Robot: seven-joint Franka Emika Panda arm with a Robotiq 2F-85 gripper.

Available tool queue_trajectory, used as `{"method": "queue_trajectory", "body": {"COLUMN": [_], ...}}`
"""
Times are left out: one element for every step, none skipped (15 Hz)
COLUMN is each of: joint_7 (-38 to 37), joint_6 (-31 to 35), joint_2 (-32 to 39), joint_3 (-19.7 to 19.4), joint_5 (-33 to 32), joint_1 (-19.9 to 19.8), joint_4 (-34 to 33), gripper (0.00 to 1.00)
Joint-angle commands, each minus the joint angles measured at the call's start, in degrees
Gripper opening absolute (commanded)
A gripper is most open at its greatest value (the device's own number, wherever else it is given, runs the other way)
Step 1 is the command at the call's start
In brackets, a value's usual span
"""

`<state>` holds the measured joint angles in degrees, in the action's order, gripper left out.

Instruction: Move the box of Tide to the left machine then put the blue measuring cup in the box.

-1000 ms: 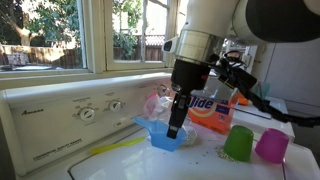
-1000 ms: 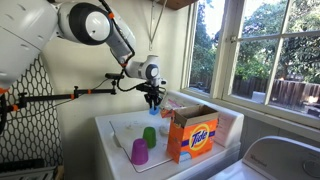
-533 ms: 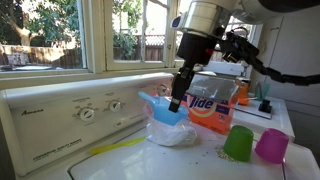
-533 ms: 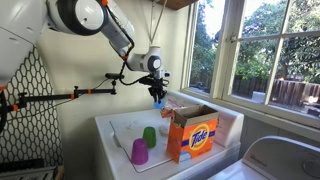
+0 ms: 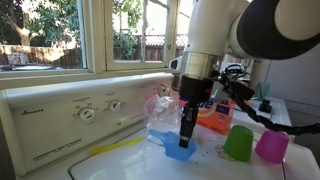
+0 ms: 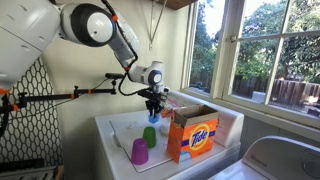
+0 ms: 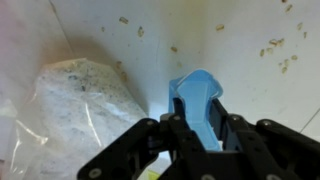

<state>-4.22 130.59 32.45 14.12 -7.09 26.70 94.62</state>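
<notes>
My gripper needs to open, as the blue measuring cup sits tipped between its fingers, then set the cup upright and pinch its side (image 7: 179,92) beside the plastic bag before lifting.
My gripper (image 5: 186,138) is shut on the blue measuring cup (image 5: 178,152), holding it low over the flat top of the left machine (image 5: 60,120), whose dials show on its back panel. I cannot tell if the cup touches the top. In the wrist view the blue measuring cup (image 7: 198,98) sits pinched between the black fingers (image 7: 176,135) of the gripper (image 7: 200,125). The orange box of Tide (image 6: 192,135) stands upright on the same machine top (image 6: 118,128), just beyond the gripper (image 6: 153,110). In an exterior view the box of Tide (image 5: 213,118) is partly hidden behind the arm.
A green cup (image 5: 238,143) and a magenta cup (image 5: 271,146) stand near the machine's front edge. A clear plastic bag of powder (image 7: 80,100) lies beside the held cup, with crumbs scattered on the white top. A second machine (image 6: 280,160) stands alongside. Windows run behind.
Half a second ago the gripper held the blue cup lifted beside the box; it has come back down close to the machine top, still shut on the cup.
</notes>
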Motion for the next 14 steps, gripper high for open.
{"method": "queue_trajectory", "body": {"joint_7": [2.53,2.92,3.07,3.20,3.31,3.33,3.29,3.20,3.10,3.04,3.00,2.93,2.66,1.92], "joint_6": [-1.56,-1.82,-1.97,-2.30,-2.23,-2.15,-1.97,-1.93,-1.80,-1.57,-1.29,-1.31,-1.36,-1.48], "joint_2": [2.58,2.93,3.33,3.14,3.05,2.97,2.88,2.86,2.73,2.64,2.48,2.45,2.49,2.54], "joint_3": [0.93,0.89,0.80,0.89,0.83,0.71,0.66,0.57,0.54,0.54,0.58,0.54,0.38,-0.03], "joint_5": [1.67,1.61,1.55,1.73,1.64,1.55,1.59,1.60,1.68,1.79,1.94,1.99,1.92,1.57], "joint_1": [-1.09,-1.14,-1.18,-1.28,-1.34,-1.36,-1.49,-1.62,-1.78,-1.96,-2.17,-2.29,-2.34,-2.20], "joint_4": [-0.93,-1.02,-1.15,-1.33,-1.19,-1.09,-0.98,-0.95,-0.84,-0.72,-0.61,-0.63,-0.65,-0.69], "gripper": [0.38,0.56,0.62,0.67,0.76,0.83,0.93,0.99,1.00,1.00,1.00,1.00,1.00,1.00]}}
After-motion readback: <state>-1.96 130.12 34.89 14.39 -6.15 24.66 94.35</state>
